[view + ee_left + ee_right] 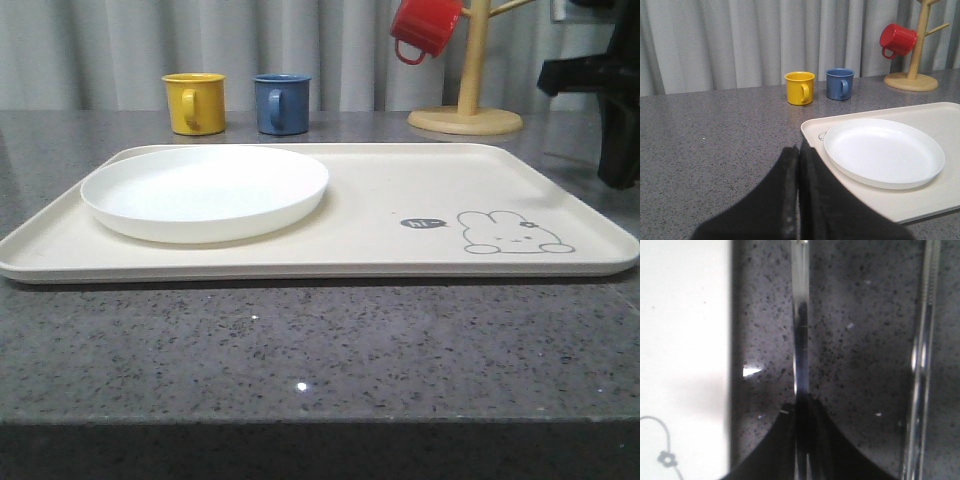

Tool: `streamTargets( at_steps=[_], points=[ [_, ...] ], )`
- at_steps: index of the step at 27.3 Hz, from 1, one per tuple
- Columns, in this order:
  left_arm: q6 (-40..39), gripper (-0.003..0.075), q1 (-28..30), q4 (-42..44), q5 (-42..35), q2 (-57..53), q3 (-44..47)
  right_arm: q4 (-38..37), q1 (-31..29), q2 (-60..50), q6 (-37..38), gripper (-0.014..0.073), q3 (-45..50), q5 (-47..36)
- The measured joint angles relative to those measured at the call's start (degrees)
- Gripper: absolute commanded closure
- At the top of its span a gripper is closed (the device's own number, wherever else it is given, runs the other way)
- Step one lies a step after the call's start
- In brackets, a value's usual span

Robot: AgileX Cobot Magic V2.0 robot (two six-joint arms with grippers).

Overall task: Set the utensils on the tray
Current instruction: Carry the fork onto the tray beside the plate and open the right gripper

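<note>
My right gripper will set the slim steel utensil down on the cream tray [377, 208], in the spot between the white plate and the bear drawing.
The cream tray [400, 190] lies across the grey counter, with the round white plate [205, 190] on its left half. My left gripper [798, 150] is shut and empty, hovering by the tray's [940, 112] near corner, beside the plate [883, 150]. My right gripper [801, 407] is shut on the handle of a slim steel utensil [800, 330], over the counter just off the tray's edge [685, 340]. Whether it is a fork, spoon or chopstick I cannot tell. A second steel utensil [922, 360] with a ridged end lies parallel, farther from the tray. The right arm [612, 100] shows dark at the far right.
A yellow mug [195, 102] and a blue mug [281, 103] stand behind the tray. A red mug [425, 27] hangs on a wooden mug tree [467, 105] at the back right. The bear drawing [510, 233] marks the tray's right half.
</note>
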Motion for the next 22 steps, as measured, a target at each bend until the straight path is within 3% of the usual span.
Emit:
streamTargets(
  at_steps=[7, 15, 22],
  points=[
    [0.00, 0.0738, 0.00, 0.00, 0.00, 0.00, 0.00, -0.37, 6.71, -3.25, 3.61, 0.0601, -8.38, 10.59],
    [0.00, 0.0738, 0.00, 0.00, 0.00, 0.00, 0.00, -0.56, 20.97, 0.46, 10.27, 0.0601, -13.77, 10.78],
    [0.00, 0.0738, 0.00, -0.09, 0.00, 0.00, 0.00, -1.53, 24.59, 8.50, 20.02, 0.0599, -16.59, 8.12]
  ],
)
